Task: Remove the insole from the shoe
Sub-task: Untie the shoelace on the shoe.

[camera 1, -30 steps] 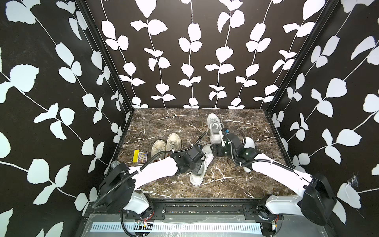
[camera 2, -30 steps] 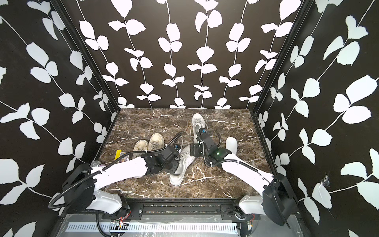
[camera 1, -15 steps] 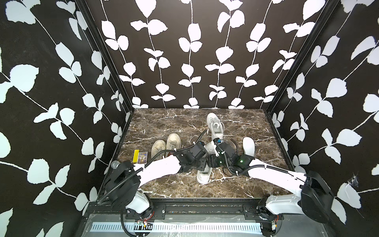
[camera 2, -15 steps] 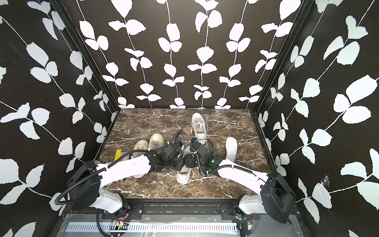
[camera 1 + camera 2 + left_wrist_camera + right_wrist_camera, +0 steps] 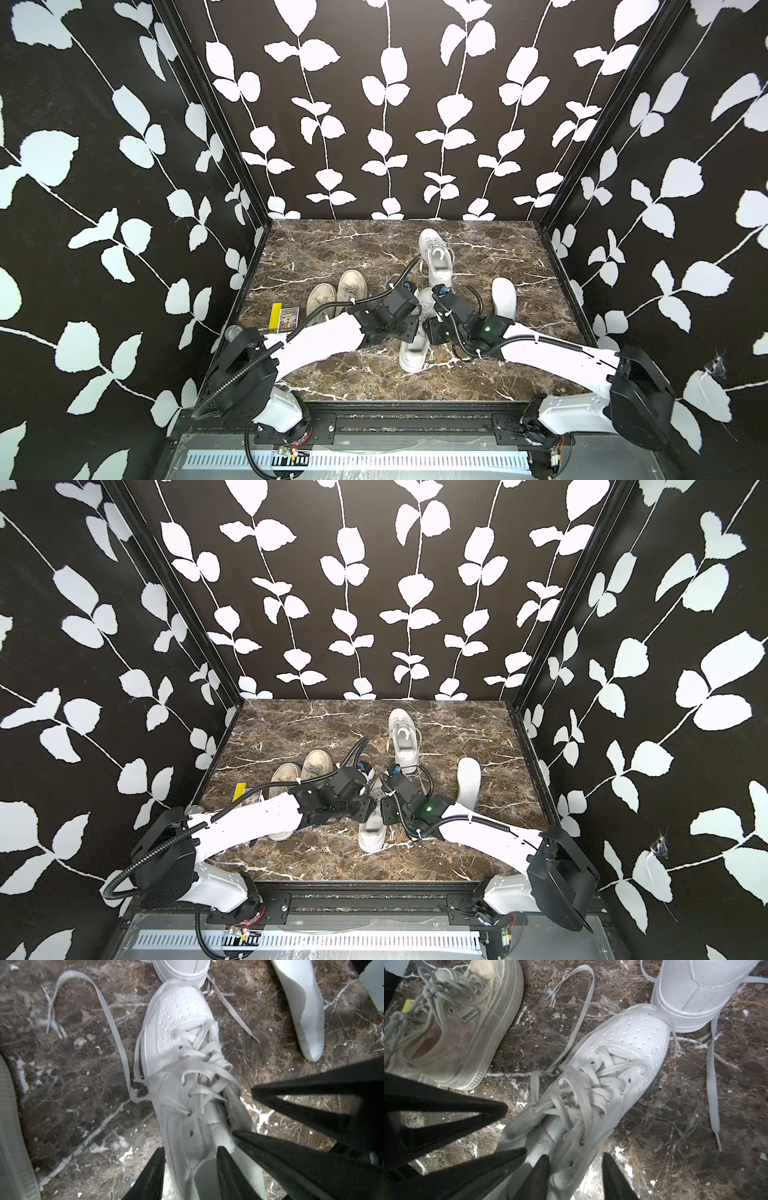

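Observation:
The laced flaps sit close over the tongue, so the robot's left gripper needs to pinch the shoe's near flap (image 5: 195, 1142) and pull the shoe's opening wider before it lifts the tongue.
The white sneaker (image 5: 413, 353) (image 5: 372, 833) lies mid-table, heel toward the front edge, laces loose, between both arms. My left gripper (image 5: 191, 1153) is open, one finger outside the shoe's (image 5: 182, 1043) side wall and one inside its mouth. On the opposite wall my right gripper (image 5: 574, 1159) is open too. Its inner finger is in the mouth of the shoe (image 5: 623, 1053) and its outer finger stands off the leather. Whether an insole is in this shoe I cannot tell. A loose white insole (image 5: 503, 296) (image 5: 301, 1001) lies flat on the table to the right.
A second white sneaker (image 5: 436, 259) (image 5: 695, 991) stands just beyond the toe, its laces trailing across the marble. A worn beige pair (image 5: 336, 291) (image 5: 456, 1032) sits to the left. A yellow box and card (image 5: 282, 319) lie near the left wall.
My right gripper came from beside the far sneaker down to this shoe's mouth and narrowed. My left gripper went from shut to open at the shoe's side. The shoe swung a little straighter.

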Robot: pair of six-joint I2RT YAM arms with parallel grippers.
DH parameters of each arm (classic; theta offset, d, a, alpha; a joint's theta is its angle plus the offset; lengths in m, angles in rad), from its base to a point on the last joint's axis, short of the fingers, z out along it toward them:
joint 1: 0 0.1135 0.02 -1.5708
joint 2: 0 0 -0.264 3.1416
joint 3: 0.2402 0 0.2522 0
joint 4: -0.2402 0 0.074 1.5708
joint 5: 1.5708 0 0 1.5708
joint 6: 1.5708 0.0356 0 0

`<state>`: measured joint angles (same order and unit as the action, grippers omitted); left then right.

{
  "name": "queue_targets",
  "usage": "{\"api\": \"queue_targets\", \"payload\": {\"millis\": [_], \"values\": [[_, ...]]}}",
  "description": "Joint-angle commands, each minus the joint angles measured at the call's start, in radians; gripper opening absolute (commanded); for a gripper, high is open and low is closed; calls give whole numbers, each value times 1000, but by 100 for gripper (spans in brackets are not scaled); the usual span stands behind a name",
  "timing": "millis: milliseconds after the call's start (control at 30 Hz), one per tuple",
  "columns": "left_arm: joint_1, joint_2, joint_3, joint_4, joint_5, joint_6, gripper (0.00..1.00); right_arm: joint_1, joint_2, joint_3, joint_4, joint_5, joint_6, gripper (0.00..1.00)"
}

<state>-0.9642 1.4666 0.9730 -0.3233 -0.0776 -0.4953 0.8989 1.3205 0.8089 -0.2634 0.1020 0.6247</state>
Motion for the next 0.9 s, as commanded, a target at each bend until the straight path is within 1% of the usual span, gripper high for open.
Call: {"api": "queue_targets", "payload": {"millis": [0, 100, 233, 367, 533, 633, 733, 800, 867], "values": [[11, 10, 33, -7, -40, 31, 44, 9, 3, 11, -16, 43, 12, 36], [18, 33, 45, -5, -42, 40, 44, 16, 15, 29, -30, 62, 11, 32], [19, 66, 59, -3, -42, 46, 43, 28, 32, 49, -57, 91, 7, 32], [19, 81, 64, 6, -30, 41, 41, 39, 51, 61, -58, 91, 14, 37], [19, 80, 59, 8, -36, 36, 34, 45, 81, 75, -77, 105, 33, 37], [19, 71, 52, -1, -62, 30, 26, 46, 69, 74, -123, 163, 46, 32], [20, 58, 39, -17, -99, 24, 21, 44, 30, 55, -177, 245, 63, 25], [25, 49, 26, -35, -125, 18, 15, 41, 8, 49, -241, 320, 81, 20], [37, 34, -2, -47, -142, 5, 9, 18, -10, 33, -298, 369, 103, 15]]}}
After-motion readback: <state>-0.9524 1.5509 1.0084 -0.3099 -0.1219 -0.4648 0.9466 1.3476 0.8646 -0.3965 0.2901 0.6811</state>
